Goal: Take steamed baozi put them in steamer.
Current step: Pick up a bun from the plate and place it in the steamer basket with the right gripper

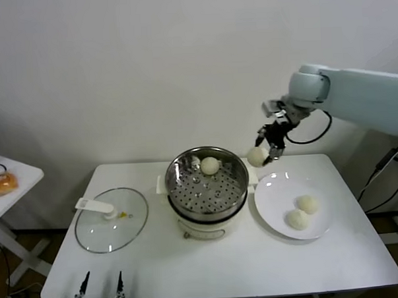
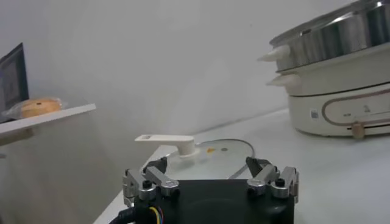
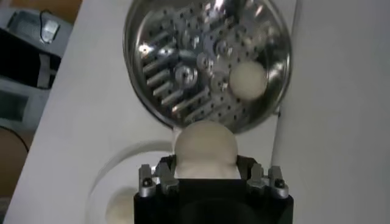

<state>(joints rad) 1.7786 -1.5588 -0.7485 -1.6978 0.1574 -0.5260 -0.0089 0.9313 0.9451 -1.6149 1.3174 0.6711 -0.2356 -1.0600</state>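
Observation:
I need to use my right gripper to set the baozi down inside the steamer basket's edge (image 1: 188,186) (image 3: 200,25) that faces the glass lid.
The steamer (image 1: 207,188) stands mid-table, a shiny perforated basket on a cream pot base; it also shows in the right wrist view (image 3: 183,73) and the left wrist view (image 2: 341,67). One cream-white baozi (image 1: 209,166) lies in the basket (image 3: 247,82). My right gripper (image 1: 264,154) is shut on a second baozi (image 1: 256,157), held in the air just right of the steamer's far rim (image 3: 204,146). Two more baozi (image 1: 308,204) (image 1: 297,219) lie on the white plate (image 1: 274,198). My left gripper (image 1: 100,295) is open and empty at the table's front left.
The glass lid (image 1: 111,219) with a white handle lies on the table left of the steamer (image 2: 213,152). An orange-brown bun (image 1: 3,183) sits on a side table at far left (image 2: 38,107). The wall stands close behind the table.

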